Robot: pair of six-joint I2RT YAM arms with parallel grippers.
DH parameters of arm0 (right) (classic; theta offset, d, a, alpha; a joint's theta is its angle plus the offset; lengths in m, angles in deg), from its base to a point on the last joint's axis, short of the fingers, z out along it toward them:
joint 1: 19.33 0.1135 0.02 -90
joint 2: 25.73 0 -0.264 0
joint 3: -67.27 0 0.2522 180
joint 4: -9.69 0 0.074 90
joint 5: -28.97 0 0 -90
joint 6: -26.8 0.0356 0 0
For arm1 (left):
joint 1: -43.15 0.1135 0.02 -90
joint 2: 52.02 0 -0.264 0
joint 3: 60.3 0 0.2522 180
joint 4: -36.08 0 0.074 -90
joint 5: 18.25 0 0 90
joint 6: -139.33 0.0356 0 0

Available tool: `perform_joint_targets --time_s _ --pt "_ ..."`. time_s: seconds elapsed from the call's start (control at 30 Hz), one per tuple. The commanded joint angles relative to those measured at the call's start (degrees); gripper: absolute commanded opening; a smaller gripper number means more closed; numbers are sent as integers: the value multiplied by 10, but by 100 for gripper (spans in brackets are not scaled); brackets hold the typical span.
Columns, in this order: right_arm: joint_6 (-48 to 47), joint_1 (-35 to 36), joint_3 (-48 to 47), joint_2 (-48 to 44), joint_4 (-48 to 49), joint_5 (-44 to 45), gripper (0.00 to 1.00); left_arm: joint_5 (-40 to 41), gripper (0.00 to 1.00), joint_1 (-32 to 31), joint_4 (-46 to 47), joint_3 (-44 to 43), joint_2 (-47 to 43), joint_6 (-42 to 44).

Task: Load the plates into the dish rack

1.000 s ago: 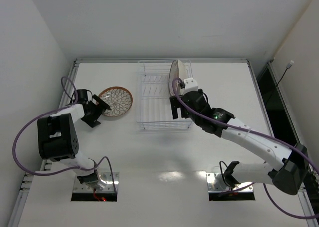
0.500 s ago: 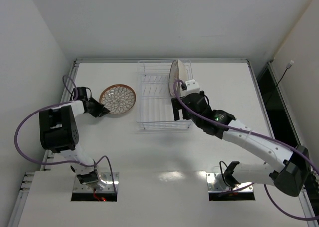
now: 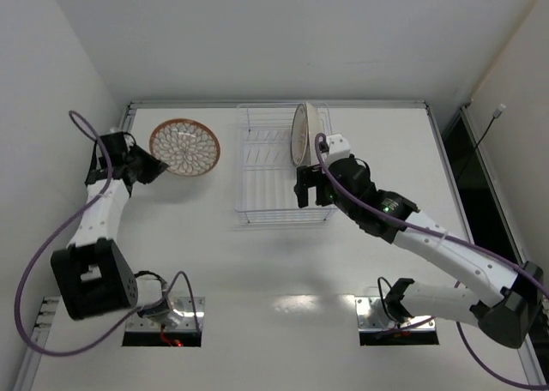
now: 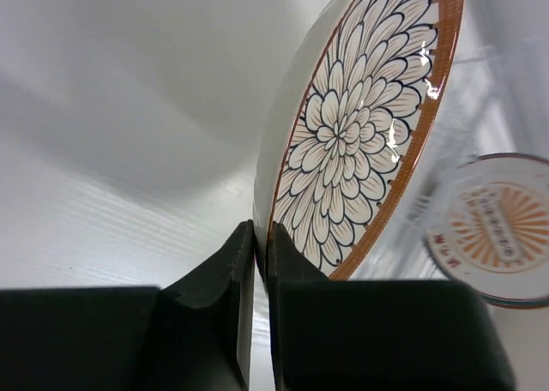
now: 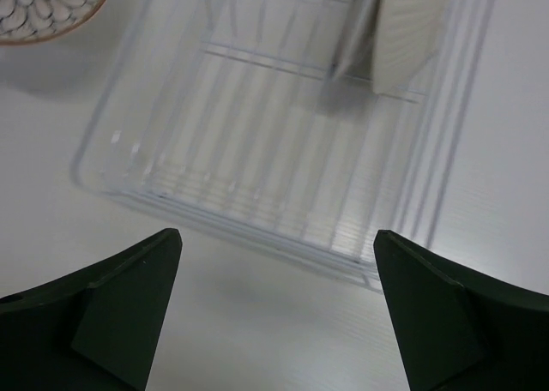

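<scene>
I need to close my right gripper on the brown-rimmed plate's rack-side rim [image 3: 218,145], across from my left gripper, to take over the plate.
My left gripper [image 4: 262,247] is shut on the rim of a brown-rimmed plate [image 4: 360,134] with a white petal pattern. In the top view this plate [image 3: 184,147] hangs tilted above the table's far left, with the left gripper [image 3: 149,163] at its left edge. A pale plate [image 3: 300,134] stands on edge in the far right part of the wire dish rack [image 3: 257,213]. Its orange sunburst face [image 4: 493,228] shows blurred in the left wrist view. My right gripper [image 3: 303,188] is open over the rack's near right corner, empty, apart from the standing plate [image 5: 407,31].
The rack [image 5: 257,151] has bare slots to the left of the standing plate. A raised frame [image 3: 274,105] runs along the table's far edge, and walls stand close on both sides. Purple cables loop off both arms.
The left gripper closed on the brown-rimmed plate's rim and lifted it up and towards the far left. The right gripper drew slightly back from the standing plate.
</scene>
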Motion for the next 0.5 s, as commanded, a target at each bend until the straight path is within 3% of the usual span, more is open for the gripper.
perform_joint_targets --time_s 0.0,0.13,0.3,0.47 --pt "23 -4 -20 -8 82 -141 94 1 0 5 47 -58 -134 -17" --pt "48 -9 -54 24 111 -225 96 36 0 5 -8 -89 -203 -17" --pt "82 -26 -89 81 176 -337 97 -15 0 -21 29 -75 -266 -37" --pt "124 -46 -114 133 202 -356 97 -95 0 -48 58 -75 -272 -37"
